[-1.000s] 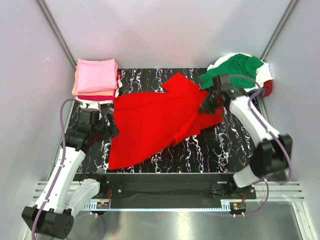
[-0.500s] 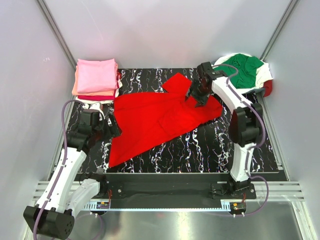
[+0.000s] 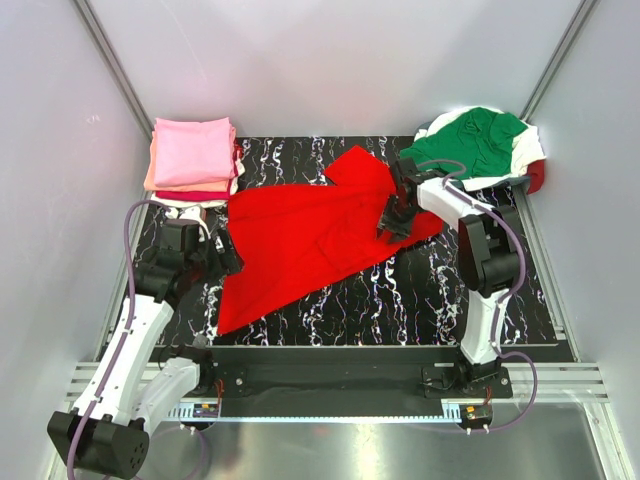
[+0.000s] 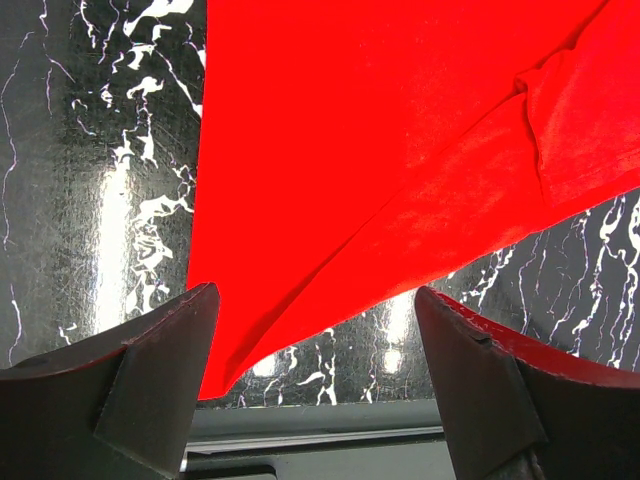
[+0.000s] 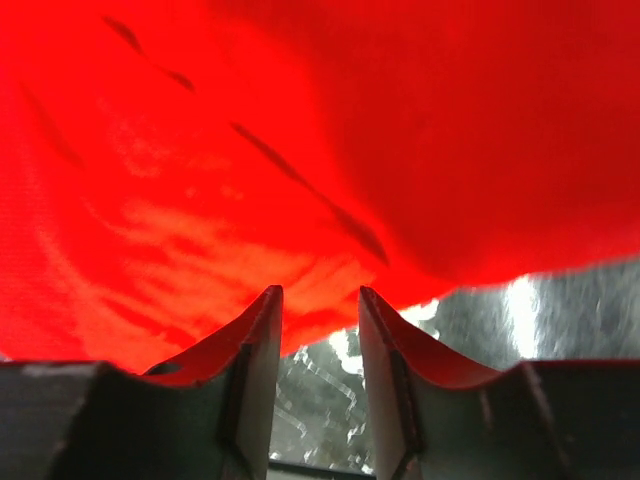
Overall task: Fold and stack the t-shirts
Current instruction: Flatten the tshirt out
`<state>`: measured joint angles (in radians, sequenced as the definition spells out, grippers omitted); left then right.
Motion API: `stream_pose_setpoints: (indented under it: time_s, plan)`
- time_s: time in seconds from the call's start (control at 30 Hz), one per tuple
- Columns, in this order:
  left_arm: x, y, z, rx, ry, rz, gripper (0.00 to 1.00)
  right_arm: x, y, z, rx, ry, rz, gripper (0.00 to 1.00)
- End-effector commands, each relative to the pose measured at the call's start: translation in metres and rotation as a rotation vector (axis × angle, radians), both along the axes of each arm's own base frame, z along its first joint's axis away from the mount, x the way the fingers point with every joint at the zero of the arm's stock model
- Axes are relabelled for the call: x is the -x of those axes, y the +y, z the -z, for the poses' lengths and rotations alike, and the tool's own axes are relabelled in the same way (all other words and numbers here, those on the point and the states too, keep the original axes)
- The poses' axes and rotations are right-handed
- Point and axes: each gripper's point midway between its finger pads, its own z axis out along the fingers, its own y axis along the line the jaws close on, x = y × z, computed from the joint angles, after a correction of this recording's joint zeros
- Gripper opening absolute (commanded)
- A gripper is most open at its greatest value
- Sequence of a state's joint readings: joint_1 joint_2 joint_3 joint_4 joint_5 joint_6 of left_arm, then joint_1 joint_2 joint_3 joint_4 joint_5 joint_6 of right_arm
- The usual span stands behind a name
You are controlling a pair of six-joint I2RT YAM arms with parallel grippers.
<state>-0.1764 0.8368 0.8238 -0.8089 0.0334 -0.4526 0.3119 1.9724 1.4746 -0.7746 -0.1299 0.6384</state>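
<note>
The next step for my left gripper is to grab the red t-shirt by its pointed near corner [image 3: 222, 329] [image 4: 213, 388], the one nearest the front edge of the table.
A bright red t-shirt [image 3: 300, 235] lies spread and rumpled across the middle of the black marbled table [image 3: 450, 300]. My left gripper [image 3: 222, 258] is open and empty at the shirt's left edge. In the left wrist view the shirt's [image 4: 380, 150] lower corner lies just beyond my left gripper [image 4: 312, 300]. My right gripper [image 3: 390, 225] sits low over the shirt's right edge. In the right wrist view my right gripper [image 5: 318, 295] shows a narrow gap with bare table in it, and the red cloth [image 5: 300, 150] lies just past the tips.
A folded stack [image 3: 192, 150], pink on top of salmon and dark red, stands at the back left corner. A loose pile with a green shirt [image 3: 480, 135] over white cloth [image 3: 530, 148] and a dark red bit [image 3: 538, 178] lies at the back right. Grey walls enclose the table.
My right gripper carried the shirt's right side back and left, then let go and moved nearer along the right edge. The shirt lies flatter. My left arm has stayed still.
</note>
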Motion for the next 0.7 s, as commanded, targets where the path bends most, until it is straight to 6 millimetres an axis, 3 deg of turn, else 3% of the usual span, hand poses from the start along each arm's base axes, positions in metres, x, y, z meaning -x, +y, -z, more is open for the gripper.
stream_pose_setpoints:
  time_s: [0.0,0.37,0.67]
  plan:
    - [-0.008,-0.002,-0.008,0.012,-0.051,0.013,0.86,-0.022,0.001,0.000,0.031,-0.070,-0.030,0.42]
    - [-0.009,-0.001,-0.008,0.009,-0.054,0.003,0.86,-0.019,-0.015,0.011,0.107,-0.060,-0.016,0.41]
    - [-0.009,0.000,-0.008,0.005,-0.055,-0.001,0.86,-0.006,-0.011,0.017,0.086,-0.044,-0.024,0.42]
